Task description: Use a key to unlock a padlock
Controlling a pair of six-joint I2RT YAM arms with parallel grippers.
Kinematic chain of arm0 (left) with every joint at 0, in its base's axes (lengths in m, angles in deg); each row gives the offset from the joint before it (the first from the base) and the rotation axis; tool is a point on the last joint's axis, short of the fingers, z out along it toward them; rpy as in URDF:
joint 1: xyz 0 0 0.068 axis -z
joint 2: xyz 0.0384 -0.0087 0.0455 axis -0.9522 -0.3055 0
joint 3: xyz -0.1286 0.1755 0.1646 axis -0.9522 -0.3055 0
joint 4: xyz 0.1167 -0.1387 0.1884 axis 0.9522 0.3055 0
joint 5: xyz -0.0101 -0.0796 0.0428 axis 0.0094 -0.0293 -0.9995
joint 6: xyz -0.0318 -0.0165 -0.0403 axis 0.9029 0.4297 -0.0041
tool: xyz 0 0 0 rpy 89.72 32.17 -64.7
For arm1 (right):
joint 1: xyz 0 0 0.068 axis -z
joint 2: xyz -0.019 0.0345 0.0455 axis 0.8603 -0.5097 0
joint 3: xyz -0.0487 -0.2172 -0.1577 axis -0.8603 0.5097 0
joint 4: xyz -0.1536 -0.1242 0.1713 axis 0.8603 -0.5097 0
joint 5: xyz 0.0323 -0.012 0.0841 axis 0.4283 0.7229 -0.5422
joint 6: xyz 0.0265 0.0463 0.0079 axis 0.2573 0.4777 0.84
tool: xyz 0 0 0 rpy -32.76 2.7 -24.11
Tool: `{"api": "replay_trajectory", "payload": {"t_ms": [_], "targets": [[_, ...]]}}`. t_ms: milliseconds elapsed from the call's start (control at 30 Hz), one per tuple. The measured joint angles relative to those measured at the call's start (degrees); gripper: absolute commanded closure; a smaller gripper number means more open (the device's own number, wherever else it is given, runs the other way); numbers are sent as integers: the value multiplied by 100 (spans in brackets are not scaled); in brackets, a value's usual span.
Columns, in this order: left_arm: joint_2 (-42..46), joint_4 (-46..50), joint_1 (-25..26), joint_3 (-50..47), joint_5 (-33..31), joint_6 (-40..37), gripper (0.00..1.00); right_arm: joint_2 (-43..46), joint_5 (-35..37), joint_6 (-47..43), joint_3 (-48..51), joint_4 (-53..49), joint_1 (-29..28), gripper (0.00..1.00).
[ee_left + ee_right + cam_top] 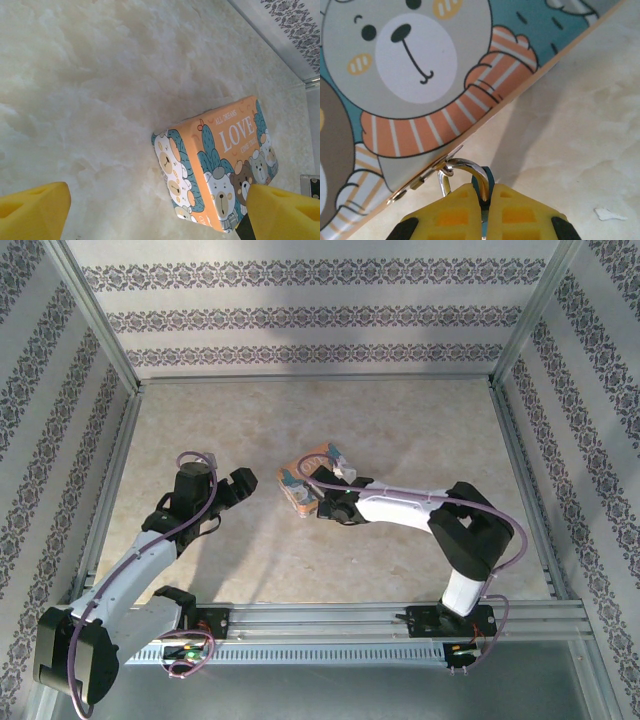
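Note:
The padlock is pinched steeply from above by my right gripper with the shackle in the hasp, so next I back off and grab the padlock's body (pixel 485 181) from lower down.
The padlock (pixel 489 181) is a tiny teal body with a silvery shackle (pixel 465 164). The shackle hooks through the metal hasp (pixel 427 175) on the edge of the orange "LOVE" tin (pixel 310 480). My right gripper (pixel 485 200) is shut on the padlock's body, its yellow fingers pinching it just below the tin (pixel 420 75). In the top view this gripper (pixel 325 502) sits at the tin's near side. My left gripper (pixel 245 485) stands open a little left of the tin, holding nothing. In the left wrist view its yellow fingertips (pixel 35 212) show at the bottom corners, with the tin beyond them on the right. The key is out of view.
The tin lies mid-table on the pale marble-patterned surface (pixel 400 430). Metal rails and patterned walls (pixel 320 315) close in the back and both sides. A small white fleck (pixel 607 214) lies on the table right of the right gripper.

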Motion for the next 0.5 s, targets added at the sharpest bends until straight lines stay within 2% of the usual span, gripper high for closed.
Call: {"api": "replay_trajectory", "payload": {"t_ms": [333,433,500], "targets": [[0,2,0,-22,-17,0,9,-319,382,321,-466,-612,-66,96],[0,2,0,-26,-17,0,9,-319,409,378,-481,-667,-92,91],[0,2,0,-26,-17,0,9,-319,409,391,-481,-669,-92,82]]}}
